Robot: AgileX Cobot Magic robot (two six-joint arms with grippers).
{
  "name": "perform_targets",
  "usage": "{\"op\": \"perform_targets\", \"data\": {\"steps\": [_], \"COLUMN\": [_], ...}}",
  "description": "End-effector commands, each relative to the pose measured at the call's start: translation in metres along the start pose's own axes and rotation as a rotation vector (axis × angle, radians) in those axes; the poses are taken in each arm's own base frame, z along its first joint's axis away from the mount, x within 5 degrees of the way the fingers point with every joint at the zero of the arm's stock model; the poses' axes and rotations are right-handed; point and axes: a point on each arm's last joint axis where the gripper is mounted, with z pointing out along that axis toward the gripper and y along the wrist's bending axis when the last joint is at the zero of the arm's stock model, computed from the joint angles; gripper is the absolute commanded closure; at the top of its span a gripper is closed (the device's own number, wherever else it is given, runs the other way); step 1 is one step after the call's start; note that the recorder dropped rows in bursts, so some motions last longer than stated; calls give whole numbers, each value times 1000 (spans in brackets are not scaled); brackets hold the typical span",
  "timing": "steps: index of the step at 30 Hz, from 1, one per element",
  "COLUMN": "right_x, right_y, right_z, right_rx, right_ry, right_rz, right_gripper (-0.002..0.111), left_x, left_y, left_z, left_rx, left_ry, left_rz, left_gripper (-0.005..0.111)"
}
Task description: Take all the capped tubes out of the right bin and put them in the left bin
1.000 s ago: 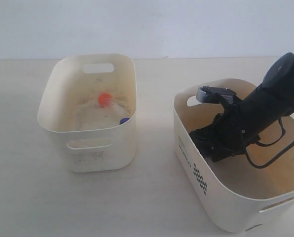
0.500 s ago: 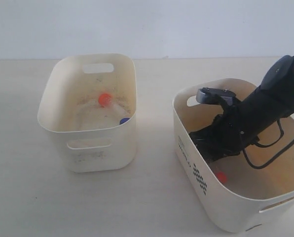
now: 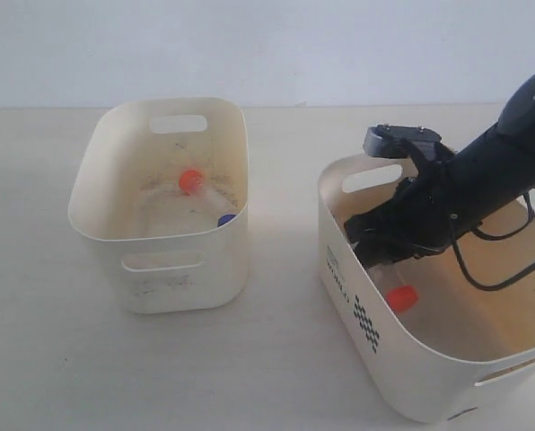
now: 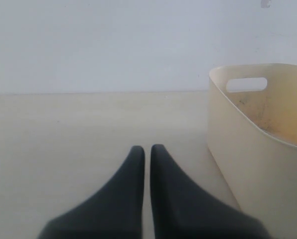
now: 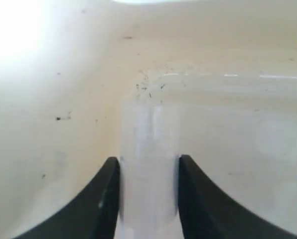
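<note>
I will release the capped tube from my right gripper in the other bin (image 3: 149, 209), along the side opposite the blue cap.
My right gripper (image 3: 380, 254) reaches down inside the right bin (image 3: 429, 382), the tub with the black dot print. Its fingers are shut on the clear body of a capped tube (image 5: 149, 134), seen close up between the fingertips of the right gripper (image 5: 148, 160). That tube's orange cap (image 3: 401, 298) hangs just below the gripper, above the bin floor. The left bin (image 3: 187, 269) holds an orange-capped tube (image 3: 190, 180) and a blue cap (image 3: 225, 219) near its front wall. My left gripper (image 4: 147, 148) is shut and empty over the table beside the left bin (image 4: 258, 129).
Both tubs stand on a pale table (image 3: 276, 359) in front of a white wall, with a gap between them. The right arm's black cable (image 3: 496, 269) loops inside the right bin.
The right gripper has risen inside the right bin with the tube in it, and the orange cap has come into view and moved up with it. The left bin's contents have not moved.
</note>
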Motion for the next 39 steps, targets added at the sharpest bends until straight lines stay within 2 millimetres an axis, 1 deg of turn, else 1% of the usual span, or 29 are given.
{"op": "perform_targets", "data": {"steps": [1, 7, 11, 18, 21, 22, 23, 24, 25, 26, 27, 29, 30, 32, 35, 37, 39], "right_x": [-2, -2, -4, -6, -5, -5, -5, -5, -6, -11, -14, -24, -28, -34, -46, -60, -69], "right_y": [2, 3, 9, 25, 33, 38, 40, 45, 47, 55, 60, 80, 88, 106, 132, 149, 159], "right_z": [-8, -17, -32, -74, -96, -110, -116, -125, -129, -137, -141, -151, -153, -143, -111, -86, -71], "right_rx": [15, 38, 34, 61, 73, 78, 77, 63, 49, -11, -57, -238, -287, -341, -316, -324, -330], "right_ry": [-26, -39, -77, -191, -263, -318, -346, -397, -425, -470, -492, -578, -613, -641, -663, -622, -603], "right_rz": [-13, 7, -5, -44, -57, -61, -56, -36, -22, 0, 7, 15, 13, 12, -12, -40, -53], "right_gripper": [108, 108, 108, 108, 108, 108, 108, 108, 108, 108, 108, 108, 108, 108, 108, 108, 108], "left_x": [-2, -2, -2, -2, -2, -2, -2, -2, -2, -2, -2, -2, -2, -2, -2, -2, -2], "left_y": [0, 0, 0, 0, 0, 0, 0, 0, 0, 0, 0, 0, 0, 0, 0, 0, 0], "left_z": [0, 0, 0, 0, 0, 0, 0, 0, 0, 0, 0, 0, 0, 0, 0, 0, 0], "left_rx": [1, 1, 1, 1, 1, 1, 1, 1, 1, 1, 1, 1, 1, 1, 1, 1, 1], "left_ry": [-7, -7, -7, -7, -7, -7, -7, -7, -7, -7, -7, -7, -7, -7, -7, -7, -7], "left_rz": [-18, -18, -18, -18, -18, -18, -18, -18, -18, -18, -18, -18, -18, -18, -18, -18, -18], "left_gripper": [102, 102, 102, 102, 102, 102, 102, 102, 102, 102, 102, 102, 102, 102, 102, 102, 102]}}
